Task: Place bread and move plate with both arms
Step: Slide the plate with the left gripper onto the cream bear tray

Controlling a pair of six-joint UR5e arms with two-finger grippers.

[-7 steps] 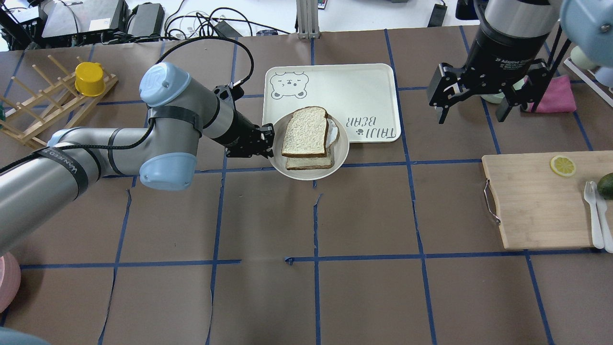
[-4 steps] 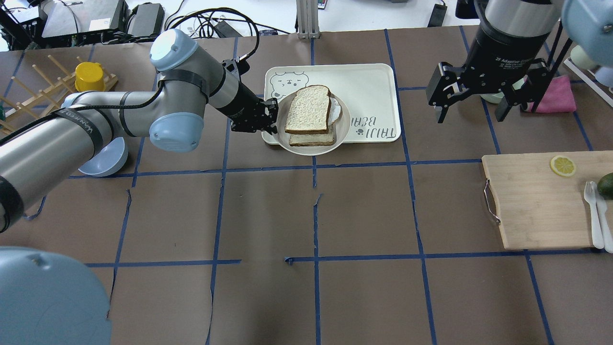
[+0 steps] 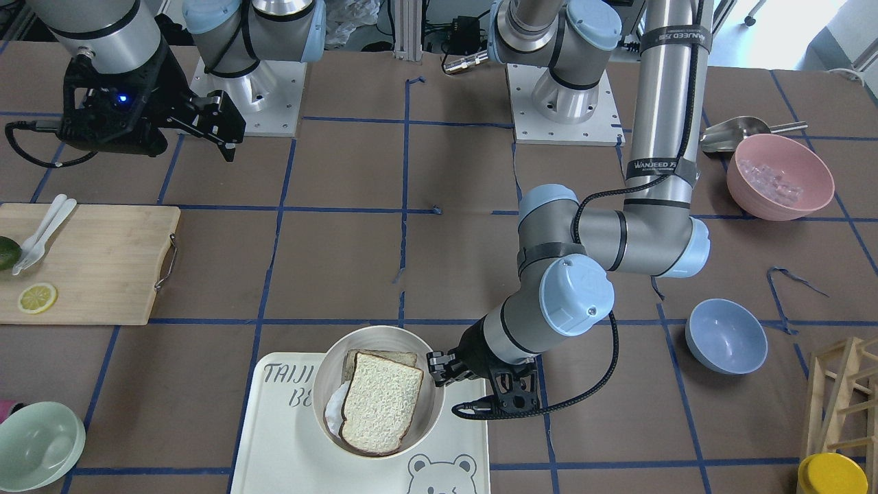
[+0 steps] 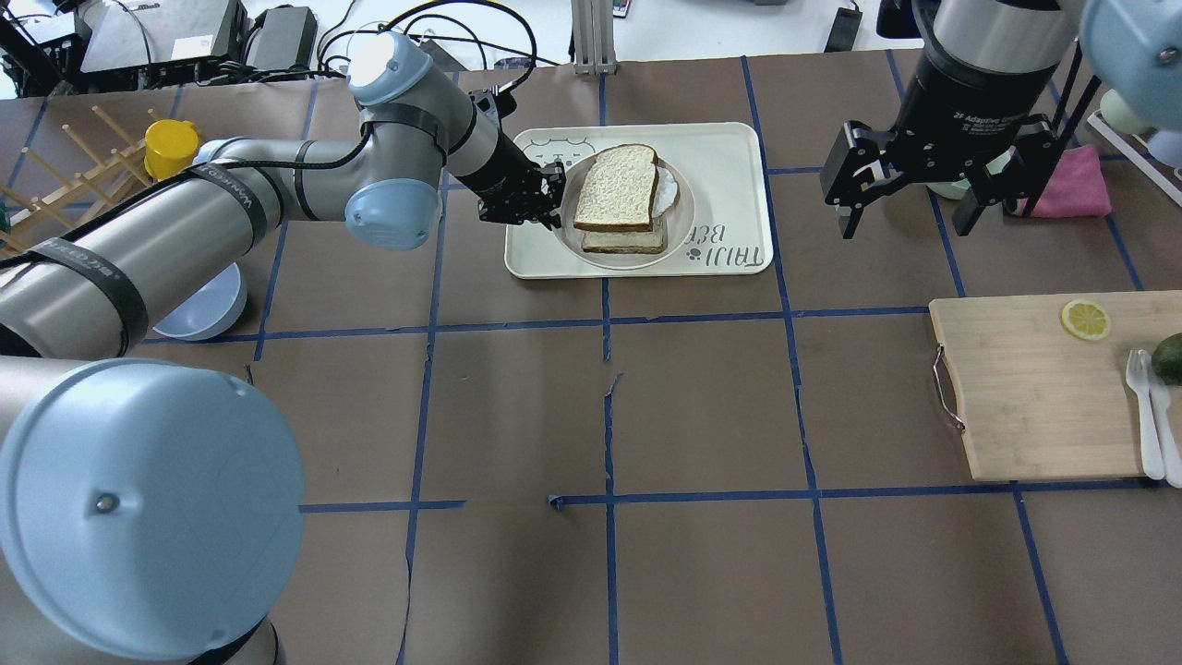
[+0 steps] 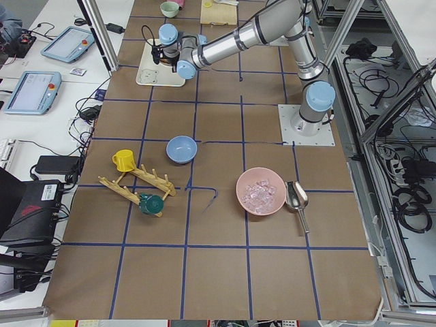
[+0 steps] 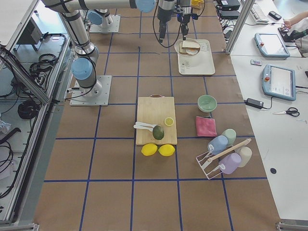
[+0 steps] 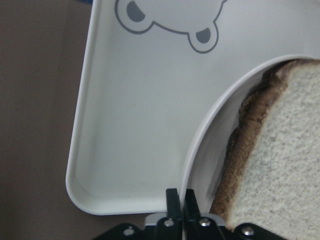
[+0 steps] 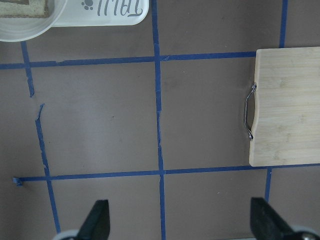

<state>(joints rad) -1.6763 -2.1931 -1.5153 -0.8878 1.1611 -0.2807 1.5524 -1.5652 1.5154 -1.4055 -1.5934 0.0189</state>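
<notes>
My left gripper will let go of the plate on the tray (image 3: 374,421), with the plate's rim close beside the bear print.
The round cream plate (image 4: 681,229) is over the bear-printed tray (image 4: 720,157); I cannot tell if it rests on it. The white bread (image 4: 617,187) lies on top of a duller tan slice (image 4: 623,242) in the plate. My left gripper (image 4: 552,196) is shut on the plate's left rim, which the left wrist view (image 7: 207,135) shows pinched between the closed fingers (image 7: 173,200). The front view shows the plate (image 3: 333,367), bread (image 3: 381,405) and left gripper (image 3: 439,370). My right gripper (image 4: 910,217) hangs open and empty, high over the table to the tray's right.
A wooden cutting board (image 4: 1025,388) with a lemon slice, cutlery and an avocado lies at the right. A blue bowl (image 4: 199,309) and a wooden rack with a yellow cup (image 4: 171,148) are at the left. A pink cloth (image 4: 1076,185) lies far right.
My left gripper has carried the plate with the bread away from the table's middle, back and to the right, to over the tray. The right gripper has not moved.
</notes>
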